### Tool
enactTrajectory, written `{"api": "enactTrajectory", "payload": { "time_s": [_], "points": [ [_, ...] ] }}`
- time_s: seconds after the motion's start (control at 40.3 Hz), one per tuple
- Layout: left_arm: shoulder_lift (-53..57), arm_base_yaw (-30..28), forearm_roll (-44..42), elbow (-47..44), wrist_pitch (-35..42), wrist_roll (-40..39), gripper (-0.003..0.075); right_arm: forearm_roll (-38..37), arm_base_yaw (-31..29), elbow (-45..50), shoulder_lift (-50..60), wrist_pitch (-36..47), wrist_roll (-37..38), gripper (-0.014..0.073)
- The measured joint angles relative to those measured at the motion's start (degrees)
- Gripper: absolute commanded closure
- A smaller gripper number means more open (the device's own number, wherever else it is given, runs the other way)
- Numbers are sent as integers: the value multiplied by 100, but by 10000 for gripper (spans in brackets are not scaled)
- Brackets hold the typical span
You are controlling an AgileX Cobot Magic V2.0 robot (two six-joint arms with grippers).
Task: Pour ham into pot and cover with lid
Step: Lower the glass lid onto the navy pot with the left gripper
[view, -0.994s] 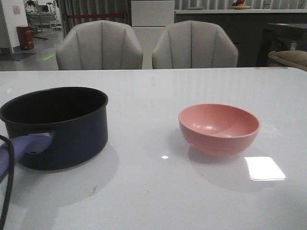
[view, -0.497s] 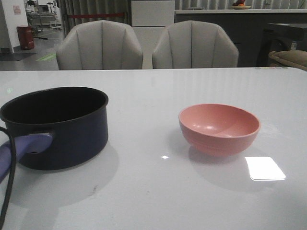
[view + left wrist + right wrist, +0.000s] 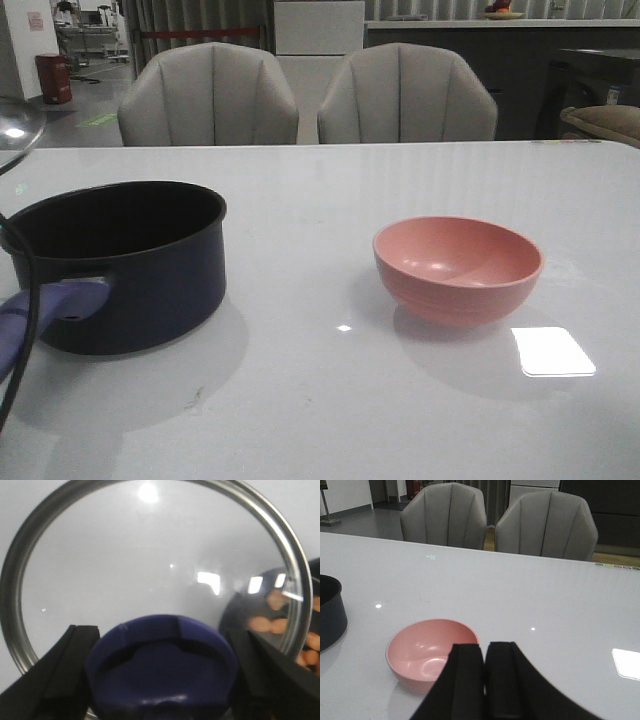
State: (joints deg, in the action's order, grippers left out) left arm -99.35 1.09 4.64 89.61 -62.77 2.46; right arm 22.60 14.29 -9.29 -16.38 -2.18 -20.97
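The glass lid will cover the ham slices once my left gripper lets go of it on the open rim of the dark navy pot (image 3: 112, 217).
The dark navy pot (image 3: 130, 265) stands at the table's left, its purple-blue handle (image 3: 45, 305) pointing toward me. My left gripper (image 3: 162, 675) is shut on the dark blue knob (image 3: 160, 660) of the glass lid (image 3: 150, 565) and holds it in the air, left of the pot. Only the lid's edge (image 3: 15, 125) shows in the front view. Through the glass I see orange-pink rounded chunks (image 3: 272, 625) inside the pot. My right gripper (image 3: 485, 652) is shut and empty, just in front of the empty pink bowl (image 3: 427, 650).
The pink bowl (image 3: 457, 268) sits right of centre on the white table (image 3: 320, 400). A black cable (image 3: 25, 300) hangs across the pot's left side. Two grey chairs (image 3: 210, 95) stand behind the table's far edge. The pot's side (image 3: 330, 612) shows in the right wrist view.
The lid's edge has come into the front view at the upper left. The black cable has shifted right and upward across the pot. Pot and bowl have not moved.
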Motion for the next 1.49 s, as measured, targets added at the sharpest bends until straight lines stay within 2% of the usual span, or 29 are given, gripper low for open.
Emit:
{"api": "enactTrajectory", "payload": {
  "time_s": [0.248, 0.373, 0.969, 1.068, 1.242, 1.316, 1.49],
  "points": [
    [-82, 1419, 0, 216, -348, 9, 426, 0, 0, 0, 0, 9, 0, 445],
    [-300, 1764, -5, 229, -381, 9, 425, 0, 0, 0, 0, 9, 0, 445],
    [-691, 1869, -74, 240, -536, 9, 413, 0, 0, 0, 0, 9, 0, 445],
    [-720, 1869, -94, 250, -524, 9, 337, 0, 0, 0, 0, 9, 0, 445],
    [-824, 1869, -108, 285, -470, 9, 124, 0, 0, 0, 0, 9, 0, 445],
    [-867, 1869, -113, 325, -436, 9, 91, 0, 0, 0, 0, 9, 0, 445],
    [-880, 1869, -132, 551, -393, 9, 94, 0, 0, 0, 0, 9, 0, 445]
  ]
}}
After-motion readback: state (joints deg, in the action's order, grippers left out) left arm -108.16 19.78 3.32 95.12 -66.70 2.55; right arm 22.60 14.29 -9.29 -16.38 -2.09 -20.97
